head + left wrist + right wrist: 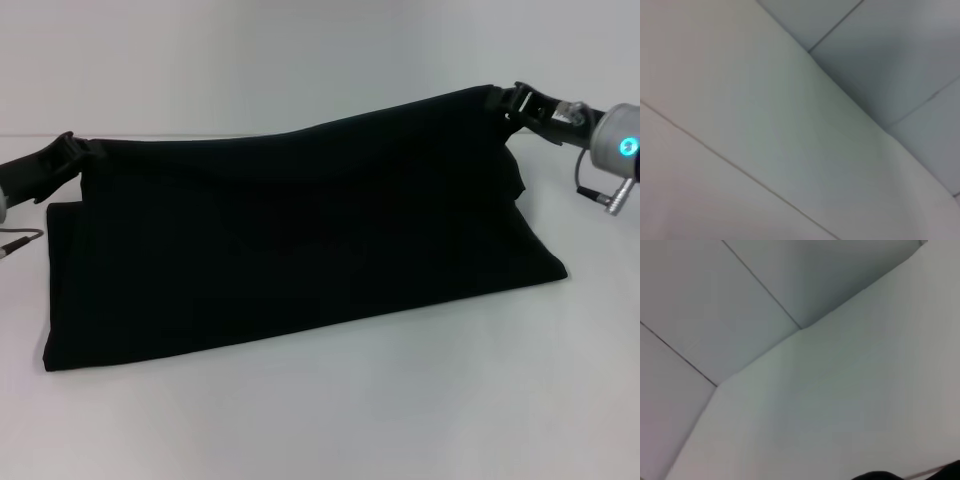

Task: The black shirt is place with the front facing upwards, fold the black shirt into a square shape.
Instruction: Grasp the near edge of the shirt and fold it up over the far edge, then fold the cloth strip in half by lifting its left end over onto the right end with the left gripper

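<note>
The black shirt's near edge is slanting, so I will put the shirt's far edge down, and then my left gripper will take the shirt's near corner (50, 364) and pull it level.
The black shirt (300, 240) lies across the white table in the head view, folded over itself; no letters or label show. My left gripper (75, 148) is shut on the shirt's far left corner, raised above the table. My right gripper (503, 100) is shut on the far right corner and holds it raised, so the top edge slopes up to the right. The shirt's near edge rests on the table. Both wrist views show only pale walls and ceiling panels; a dark sliver of the shirt (880, 476) shows in the right wrist view.
The white table (330, 410) stretches in front of and around the shirt. A cable (20, 240) hangs from the left arm at the left edge. The right arm's grey wrist with a blue light (620, 145) is at the right edge.
</note>
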Available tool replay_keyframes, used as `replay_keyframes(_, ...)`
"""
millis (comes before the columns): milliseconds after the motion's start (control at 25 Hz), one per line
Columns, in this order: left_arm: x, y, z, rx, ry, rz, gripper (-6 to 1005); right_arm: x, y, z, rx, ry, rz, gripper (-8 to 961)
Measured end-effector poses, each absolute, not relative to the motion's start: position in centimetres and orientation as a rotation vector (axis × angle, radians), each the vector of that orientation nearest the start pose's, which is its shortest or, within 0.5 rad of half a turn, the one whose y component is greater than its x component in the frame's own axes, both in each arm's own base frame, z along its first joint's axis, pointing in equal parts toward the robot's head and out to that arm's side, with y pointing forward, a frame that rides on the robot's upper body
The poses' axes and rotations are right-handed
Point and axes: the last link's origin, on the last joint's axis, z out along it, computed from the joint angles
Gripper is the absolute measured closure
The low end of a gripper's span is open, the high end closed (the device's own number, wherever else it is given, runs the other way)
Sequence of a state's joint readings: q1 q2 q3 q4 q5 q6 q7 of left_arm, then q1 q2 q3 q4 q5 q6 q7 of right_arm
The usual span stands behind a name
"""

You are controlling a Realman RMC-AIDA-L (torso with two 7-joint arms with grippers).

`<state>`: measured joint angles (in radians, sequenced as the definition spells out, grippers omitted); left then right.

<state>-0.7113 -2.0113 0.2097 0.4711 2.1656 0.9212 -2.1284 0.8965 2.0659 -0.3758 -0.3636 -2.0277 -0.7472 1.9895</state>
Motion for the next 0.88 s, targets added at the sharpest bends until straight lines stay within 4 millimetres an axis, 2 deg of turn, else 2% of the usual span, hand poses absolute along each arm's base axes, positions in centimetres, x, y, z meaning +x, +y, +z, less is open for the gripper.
replay_keyframes(200, -32.5, 43.1, 4.4, -1.507, -1.6, -0.842, 911, 23.7, 47.3, -1.3, -1.818, 1.363, 0.723, 898)
replay_keyframes(400, -32.6, 43.3, 3.4, -1.47, -1.551, -0.827, 874, 24.2, 47.1, -2.0, -1.777, 1.339, 0.728, 873)
replay_keyframes(520, -32.7, 43.4, 3.3, -1.454, -1.546, -0.816, 746, 24.6, 46.9, -1.9, -1.755, 1.341, 0.743, 857)
replay_keyframes(640, -32.9, 43.4, 3.4, -1.446, -1.542, -0.807, 619, 25.0, 46.7, -1.9, -1.75, 1.347, 0.74, 720)
replay_keyframes(720, -32.9, 43.2, 3.5, -1.457, -1.543, -0.816, 575, 25.4, 46.4, -1.7, -1.745, 1.354, 0.75, 629)
replay_keyframes(840, -32.9, 42.4, 4.2, -1.527, -1.553, -0.885, 510, 25.9, 45.7, -0.8, -1.789, 1.339, 0.817, 423)
replay_keyframes(880, -32.8, 42.0, 4.6, -1.56, -1.571, -0.926, 488, 25.9, 45.2, -0.2, -1.836, 1.315, 0.859, 415)
